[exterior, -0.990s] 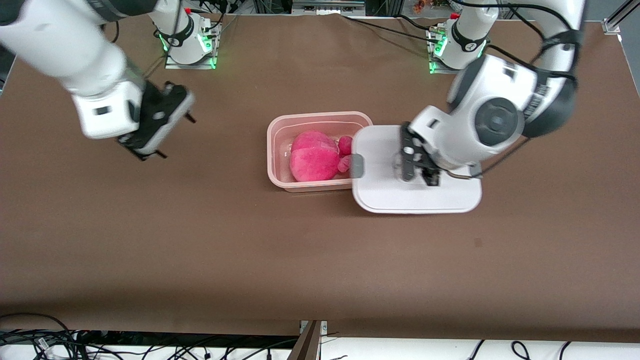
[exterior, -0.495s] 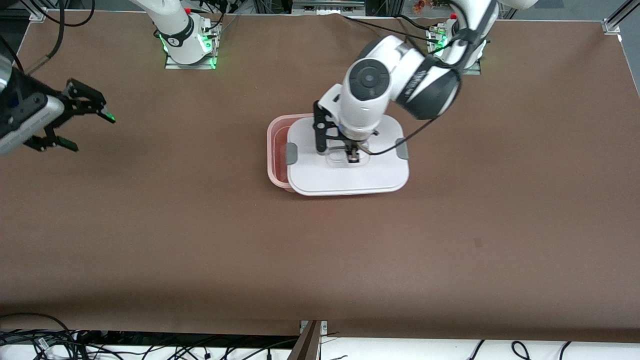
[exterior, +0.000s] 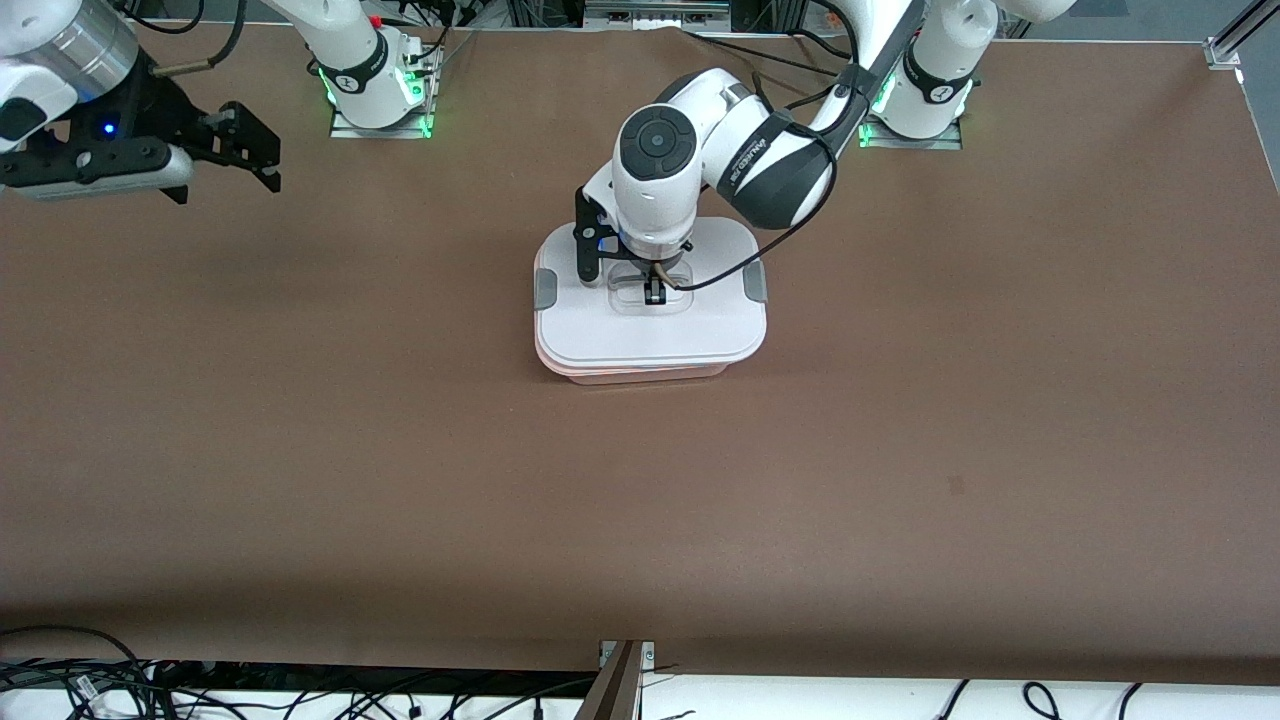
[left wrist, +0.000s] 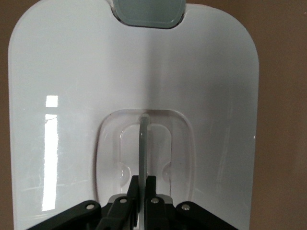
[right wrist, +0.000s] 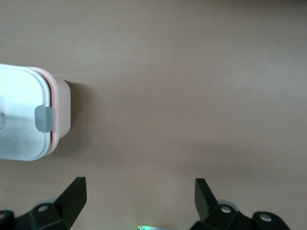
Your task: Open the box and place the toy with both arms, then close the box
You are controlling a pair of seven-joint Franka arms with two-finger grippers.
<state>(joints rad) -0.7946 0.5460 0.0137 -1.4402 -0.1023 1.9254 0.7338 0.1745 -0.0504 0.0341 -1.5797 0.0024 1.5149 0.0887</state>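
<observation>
The robot's left gripper should release the white lid, now lying over the box, once the lid lies flat on the pink box's rim (exterior: pixel 644 299).
The box (exterior: pixel 630 374) stands at the table's middle with its white lid (exterior: pixel 650 325) lying over it, so only a strip of pink wall shows. My left gripper (exterior: pixel 654 291) is shut on the lid's clear handle (left wrist: pixel 143 139); the left wrist view shows its fingers (left wrist: pixel 143 184) pinching the handle's thin rib. Grey clips (exterior: pixel 544 290) sit at both lid ends. The toy is hidden under the lid. My right gripper (exterior: pixel 262 152) is open and empty, up in the air over bare table toward the right arm's end. The right wrist view (right wrist: pixel 139 191) shows the box's end (right wrist: pixel 61 110).
The two arm bases (exterior: pixel 375 75) stand along the table edge farthest from the front camera. Cables (exterior: pixel 90 685) lie off the table edge nearest that camera. The brown table (exterior: pixel 640 520) is bare around the box.
My left gripper carried the lid from beside the box to over it; the lid now covers the box and hides the toy. My right gripper drew away toward its end.
</observation>
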